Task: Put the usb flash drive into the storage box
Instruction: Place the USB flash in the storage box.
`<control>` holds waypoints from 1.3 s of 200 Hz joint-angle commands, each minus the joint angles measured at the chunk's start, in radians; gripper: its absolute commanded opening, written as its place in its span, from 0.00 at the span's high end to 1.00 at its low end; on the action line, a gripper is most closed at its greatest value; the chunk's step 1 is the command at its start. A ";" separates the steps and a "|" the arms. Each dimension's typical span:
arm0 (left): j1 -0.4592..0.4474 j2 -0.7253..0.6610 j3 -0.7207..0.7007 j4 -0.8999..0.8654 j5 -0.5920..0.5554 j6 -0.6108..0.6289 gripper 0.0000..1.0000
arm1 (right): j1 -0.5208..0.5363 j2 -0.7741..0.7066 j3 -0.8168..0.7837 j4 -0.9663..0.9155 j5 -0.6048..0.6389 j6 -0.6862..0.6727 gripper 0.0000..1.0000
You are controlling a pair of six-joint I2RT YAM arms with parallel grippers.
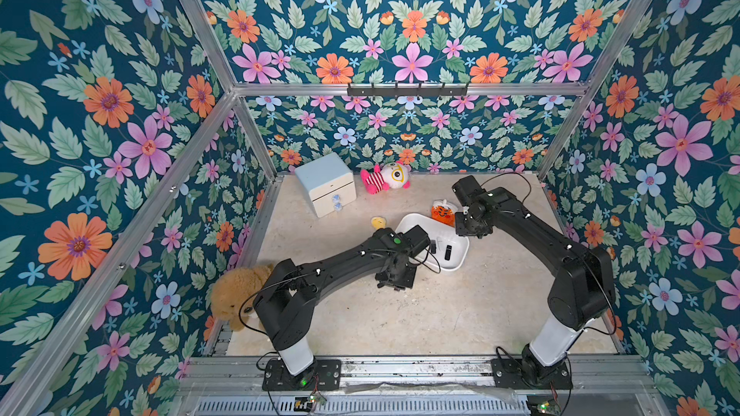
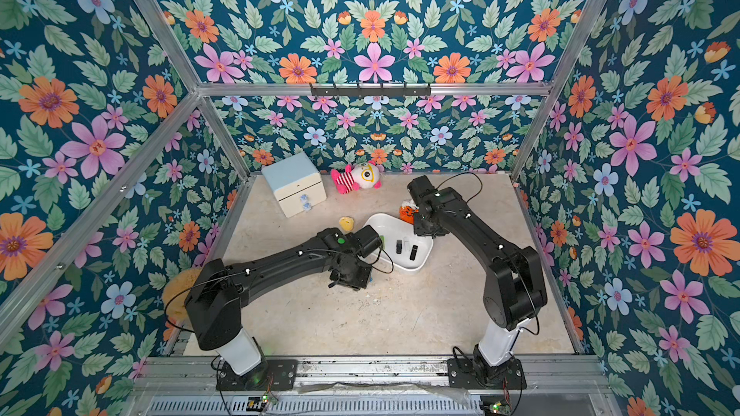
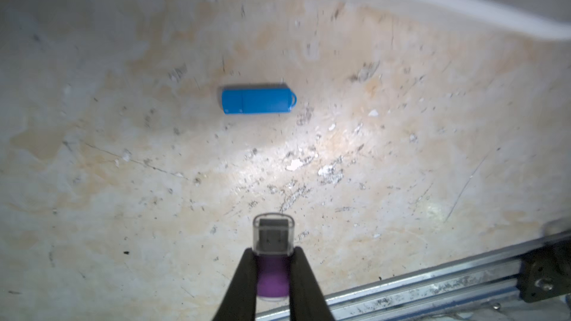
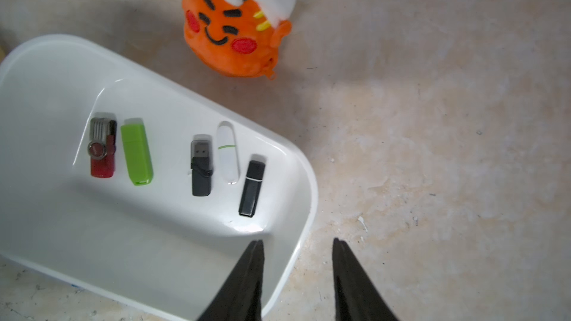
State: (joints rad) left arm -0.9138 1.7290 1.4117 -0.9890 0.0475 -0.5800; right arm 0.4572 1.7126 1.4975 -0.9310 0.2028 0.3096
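My left gripper should put the purple usb flash drive, now held above the table, into the white storage box (image 1: 425, 239) between the green drive and the black drive.
A purple usb flash drive (image 3: 273, 276) with a clear cap is pinched between the fingers of my left gripper (image 3: 273, 250), held above the table. Below it a blue flash drive (image 3: 258, 99) lies flat on the tabletop, near the rim of the storage box (image 3: 509, 16). The white storage box (image 4: 154, 257) holds several drives in a row, among them a green one (image 4: 137, 152) and a black one (image 4: 251, 188). My right gripper (image 4: 298, 242) is open and empty over the box's corner, one finger above the box, one above the table. In both top views the left wrist (image 1: 394, 274) hides its gripper.
A pale-blue-topped mini drawer cabinet (image 1: 326, 184) and a pink-striped plush (image 1: 384, 180) stand at the back. An orange plush (image 4: 234, 32) sits just behind the box, a small yellow toy (image 1: 378, 222) to its left. A brown teddy (image 1: 236, 294) lies at the left edge. An aluminium rail (image 3: 432, 285) borders the front.
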 commanded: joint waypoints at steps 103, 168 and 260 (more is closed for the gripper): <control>0.162 0.488 0.622 -0.081 0.027 0.264 1.00 | -0.144 -0.238 -0.204 -0.007 -0.035 0.066 0.58; 0.177 0.609 0.756 -0.009 0.063 0.266 1.00 | -0.152 -0.310 -0.284 -0.019 -0.034 0.082 0.58; 0.179 0.691 0.772 0.084 0.129 0.245 1.00 | -0.151 -0.337 -0.319 -0.020 -0.033 0.087 0.58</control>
State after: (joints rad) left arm -0.7341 2.4031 2.1738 -0.9287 0.1528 -0.3252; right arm 0.3058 1.3804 1.1816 -0.9455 0.1654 0.3943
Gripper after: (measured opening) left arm 0.210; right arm 0.419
